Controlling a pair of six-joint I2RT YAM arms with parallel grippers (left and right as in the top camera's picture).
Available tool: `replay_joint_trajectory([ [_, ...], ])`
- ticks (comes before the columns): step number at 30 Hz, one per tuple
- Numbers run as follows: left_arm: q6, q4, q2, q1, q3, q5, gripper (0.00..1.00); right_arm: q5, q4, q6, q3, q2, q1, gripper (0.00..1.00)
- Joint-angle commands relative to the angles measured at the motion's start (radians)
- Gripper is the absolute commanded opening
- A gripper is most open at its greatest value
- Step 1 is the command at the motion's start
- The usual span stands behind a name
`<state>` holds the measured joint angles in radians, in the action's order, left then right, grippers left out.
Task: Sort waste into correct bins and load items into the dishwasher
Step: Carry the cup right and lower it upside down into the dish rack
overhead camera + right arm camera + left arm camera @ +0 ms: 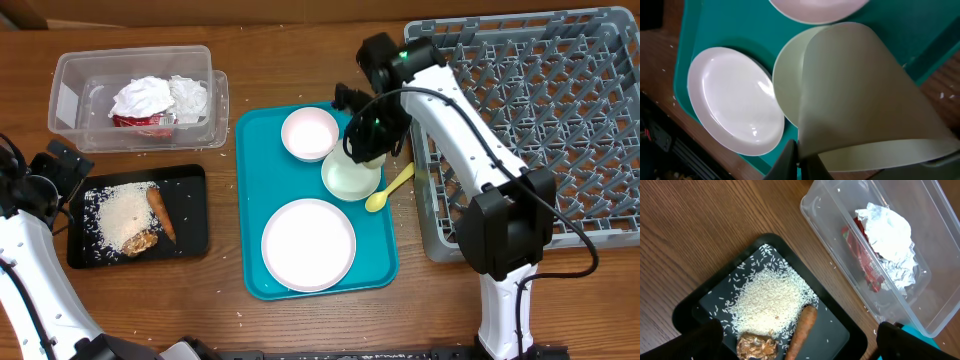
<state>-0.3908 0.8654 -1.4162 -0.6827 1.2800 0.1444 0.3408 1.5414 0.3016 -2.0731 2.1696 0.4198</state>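
I should set the pale green cup on the pegs point(549, 82) toward the grey dish rack's back with my right gripper.
My right gripper point(362, 140) point(800, 162) is shut on the rim of the pale green cup point(366, 156) point(865, 95) and holds it tilted over a small pale green bowl point(345, 182) point(787, 85). On the teal tray also lie a white bowl point(310, 133) point(815, 10), a large white plate point(308, 245) point(735, 95) and a yellow spoon point(388, 190). The grey dish rack point(560, 110) stands at the right. My left gripper point(50, 175) point(800, 350) is open and empty over the black tray point(190, 215) point(840, 325), which holds rice point(770, 300), a carrot point(802, 330) and a brown chunk point(757, 347).
The clear tub point(70, 60) point(815, 210) at the back left holds crumpled foil point(150, 95) point(887, 227) and a red-and-white wrapper point(145, 121) point(865, 262). The teal tray point(255, 150) lies between the black tray and the rack. Stray rice grains dot the wooden table.
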Motion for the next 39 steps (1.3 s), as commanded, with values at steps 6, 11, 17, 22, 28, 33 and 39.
replay_joint_trajectory([
  [6, -0.01, -0.002, -0.003, -0.003, 0.005, -0.006, 1.0, 0.001, 0.043, -0.04, -0.231, -0.004, -0.084, 0.04],
  [11, -0.01, -0.002, -0.003, -0.003, 0.005, -0.006, 1.0, 0.096, 0.006, -0.093, -0.327, -0.004, -0.256, 0.04],
  [17, -0.01, -0.002, -0.003, -0.003, 0.005, -0.006, 1.0, 0.439, -0.068, -0.093, -0.329, -0.002, -0.539, 0.04],
  [22, -0.01, -0.002, -0.003, -0.003, 0.005, -0.006, 1.0, 0.66, -0.112, -0.093, -0.319, 0.0, -0.748, 0.04],
  [28, -0.01, -0.002, -0.003, -0.003, 0.005, -0.006, 1.0, 0.701, -0.129, -0.093, -0.309, 0.002, -0.888, 0.04],
  [33, -0.01, -0.002, -0.003, -0.003, 0.005, -0.006, 1.0, 0.741, -0.249, -0.098, -0.209, 0.003, -0.917, 0.04],
  [39, -0.01, -0.002, -0.003, -0.002, 0.005, -0.006, 1.0, 0.787, -0.573, -0.265, -0.013, 0.003, -0.921, 0.04],
])
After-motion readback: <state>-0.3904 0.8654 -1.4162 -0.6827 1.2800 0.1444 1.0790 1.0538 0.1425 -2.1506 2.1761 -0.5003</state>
